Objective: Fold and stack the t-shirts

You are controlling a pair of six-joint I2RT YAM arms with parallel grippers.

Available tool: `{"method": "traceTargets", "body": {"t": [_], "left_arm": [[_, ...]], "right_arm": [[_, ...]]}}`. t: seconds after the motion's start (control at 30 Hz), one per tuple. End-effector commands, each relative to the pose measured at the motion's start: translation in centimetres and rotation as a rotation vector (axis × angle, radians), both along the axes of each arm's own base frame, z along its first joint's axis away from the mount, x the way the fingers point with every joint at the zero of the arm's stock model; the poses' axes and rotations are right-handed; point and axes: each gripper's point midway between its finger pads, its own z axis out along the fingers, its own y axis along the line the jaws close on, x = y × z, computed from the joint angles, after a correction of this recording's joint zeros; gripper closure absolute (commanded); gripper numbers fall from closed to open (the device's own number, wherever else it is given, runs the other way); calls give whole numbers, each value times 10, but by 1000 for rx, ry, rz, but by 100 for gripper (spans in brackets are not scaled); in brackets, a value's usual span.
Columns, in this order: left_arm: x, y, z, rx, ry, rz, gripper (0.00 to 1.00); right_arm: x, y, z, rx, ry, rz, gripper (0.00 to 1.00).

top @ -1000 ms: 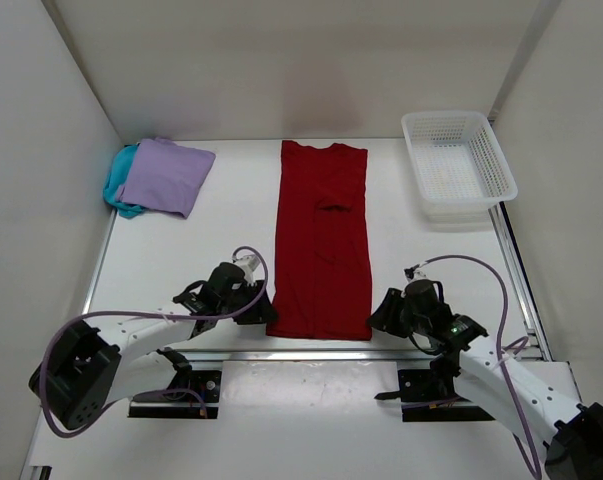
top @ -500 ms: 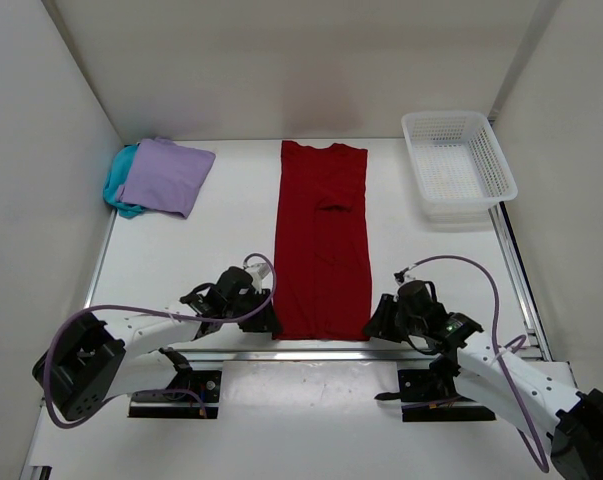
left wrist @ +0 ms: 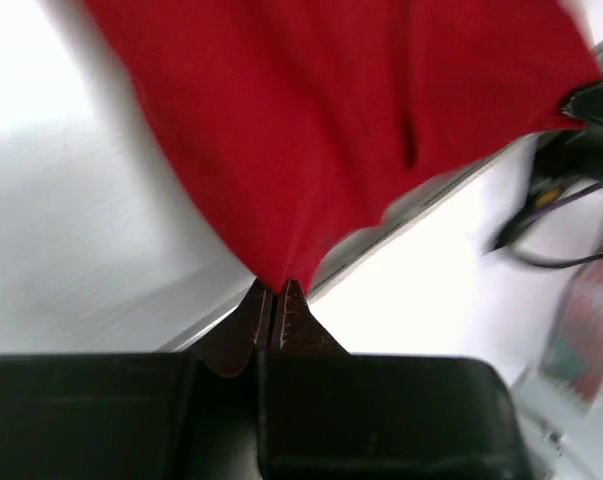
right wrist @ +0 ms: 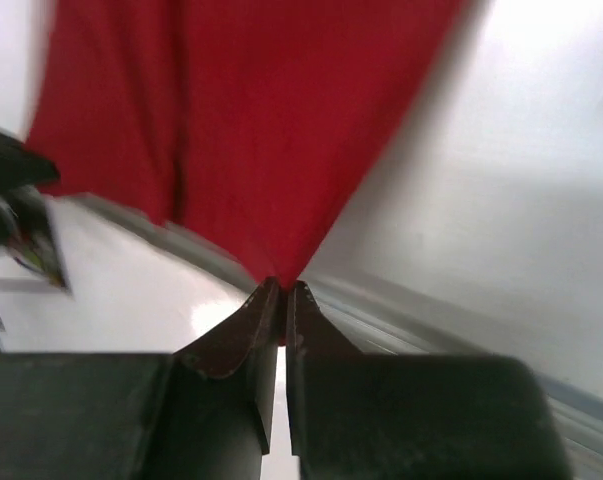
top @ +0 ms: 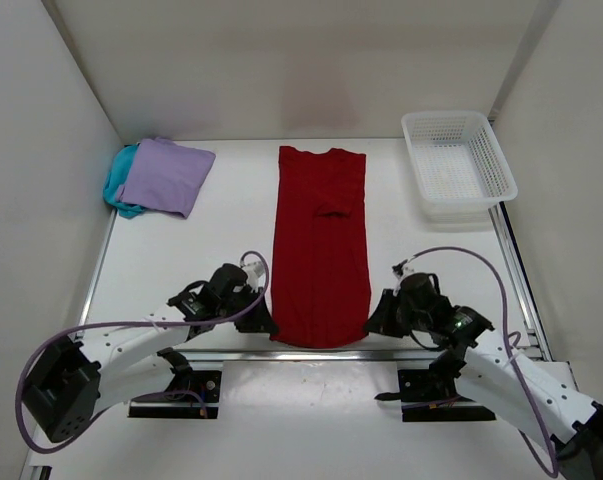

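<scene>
I will let go of the hem corner with my left gripper past the deep red t-shirt's middle, along its edge [top: 283,212] nearest the lavender t-shirt.
A deep red t-shirt [top: 320,245], folded into a long strip, lies down the middle of the table. My left gripper [top: 264,326] is shut on its near left hem corner [left wrist: 276,270], and my right gripper [top: 373,325] is shut on the near right corner [right wrist: 281,262]. Both corners are pinched and raised a little, so the hem sags between them. At the far left, a folded lavender t-shirt [top: 165,176] rests on top of a teal t-shirt [top: 117,187].
A white mesh basket [top: 457,162] stands at the far right corner. A metal rail [top: 326,353] runs along the table's near edge just behind the arm bases. White walls close in the left, back and right sides.
Both grippers have closed on the red shirt's near hem corners and lifted them slightly. The hem has drawn in and now curves between the two grips.
</scene>
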Motion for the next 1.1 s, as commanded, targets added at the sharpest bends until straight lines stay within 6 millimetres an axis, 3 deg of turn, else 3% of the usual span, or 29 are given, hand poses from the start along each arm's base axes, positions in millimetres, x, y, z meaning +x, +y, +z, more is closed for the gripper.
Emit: {"method": "traceTargets", "body": {"t": [0.0, 0.07, 0.17, 0.2, 0.27, 0.3, 0.4, 0.47, 0.5, 0.53, 0.57, 0.6, 0.77, 0.97, 1.0, 1.07], "left_arm": [[45, -17, 67, -108, -124, 54, 100], [81, -23, 95, -121, -199, 99, 100], [129, -21, 113, -115, -261, 178, 100], [141, -22, 120, -124, -286, 192, 100], [163, -22, 111, -101, -272, 221, 100], [182, -18, 121, -104, -308, 258, 100], [221, -16, 106, -92, -267, 317, 100], [241, -18, 106, -88, -273, 331, 100], [245, -17, 94, -75, -243, 337, 100], [258, -16, 103, -74, -270, 355, 100], [268, -17, 100, -63, -273, 354, 100], [278, -17, 99, -59, -269, 364, 100], [316, -9, 86, -18, -264, 417, 100], [344, -19, 56, 8, -235, 413, 93], [346, -17, 48, 6, -210, 422, 92], [357, -14, 51, -34, -224, 457, 91]], "right_arm": [[47, -5, 48, -1, -154, -28, 100], [86, -21, 65, -2, -223, -67, 100], [128, -27, 95, 20, -323, -81, 100], [141, -33, 91, -14, -325, -92, 100], [166, -34, 99, -38, -358, -93, 100], [180, -36, 104, -42, -367, -105, 100], [217, -40, 107, -38, -379, -148, 100], [244, -44, 104, -59, -372, -160, 100], [251, -43, 105, -56, -377, -156, 100], [263, -42, 106, -43, -381, -166, 100], [271, -44, 100, -50, -368, -171, 100], [281, -42, 107, -33, -390, -172, 100], [316, -40, 87, -2, -371, -174, 100], [348, -37, 53, 19, -310, -184, 100], [352, -37, 52, 23, -312, -186, 100], [362, -38, 55, 26, -348, -199, 100]]}}
